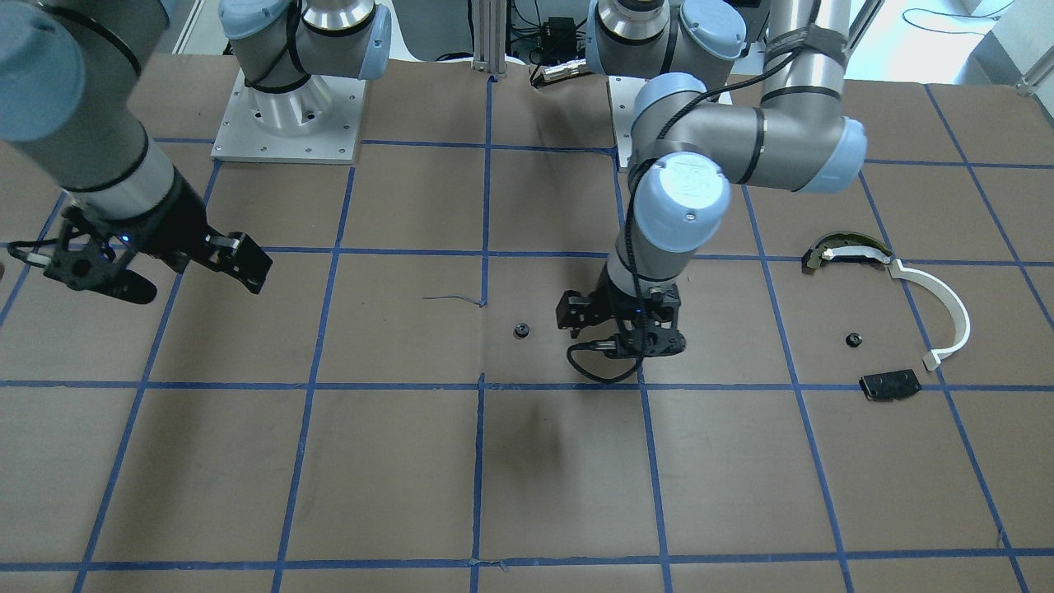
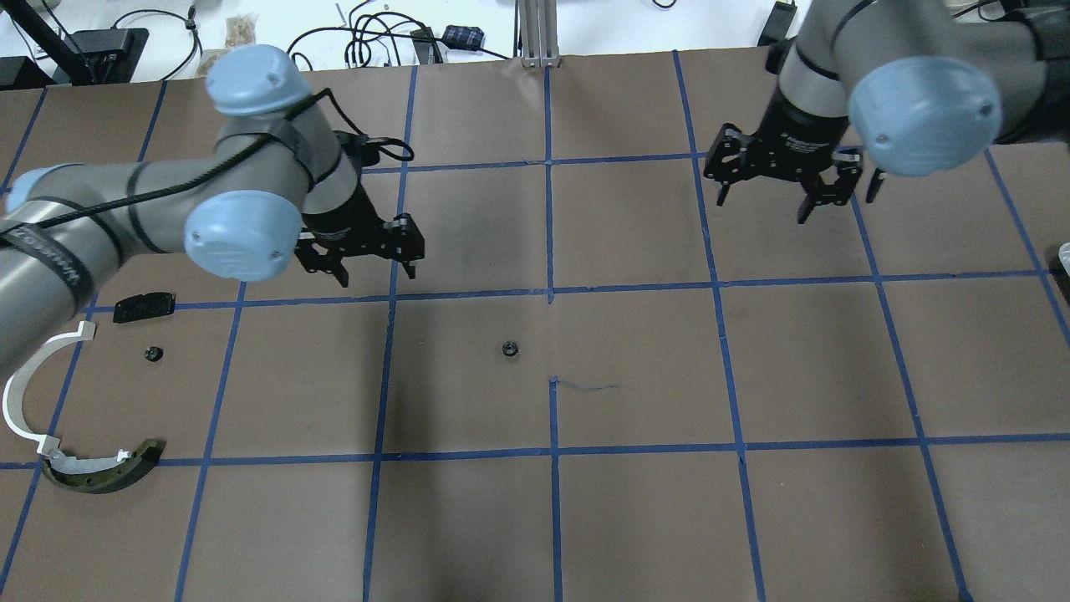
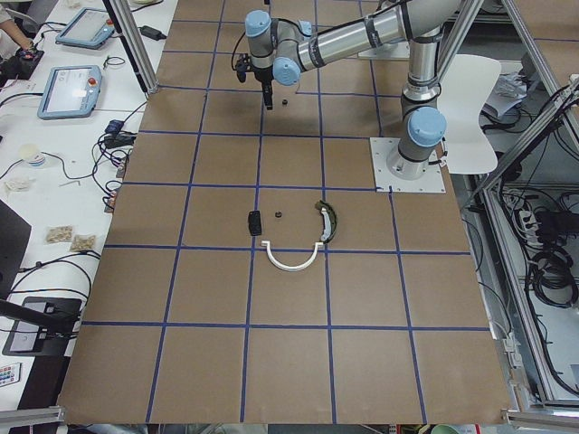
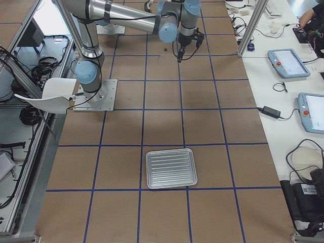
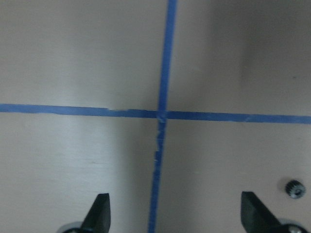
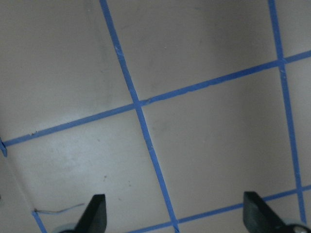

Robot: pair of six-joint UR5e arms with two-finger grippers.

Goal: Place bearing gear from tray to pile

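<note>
Next, I close my left gripper on the toothed edge point(image 1: 521, 330) point(image 5: 295, 189) of the small black bearing gear that lies alone near the middle of the table, away from the pile.
A small black bearing gear point(image 2: 511, 349) lies alone on the brown table near its middle; it also shows in the front view point(image 1: 521, 331) and at the right edge of the left wrist view point(image 5: 293, 188). The pile at the robot's left holds a white curved arc point(image 2: 25, 410), an olive-and-white curved piece point(image 2: 100, 468), a flat black plate point(image 2: 144, 307) and a second small black gear point(image 2: 152, 354). My left gripper point(image 2: 368, 255) is open and empty, hovering between the lone gear and the pile. My right gripper point(image 2: 782, 180) is open and empty, above bare table.
A ribbed metal tray point(image 4: 171, 168) lies on the table toward the robot's right end, with nothing in it. Blue tape lines point(image 2: 549, 293) grid the brown table. A short loose strip of tape point(image 2: 585, 386) lies right of the lone gear.
</note>
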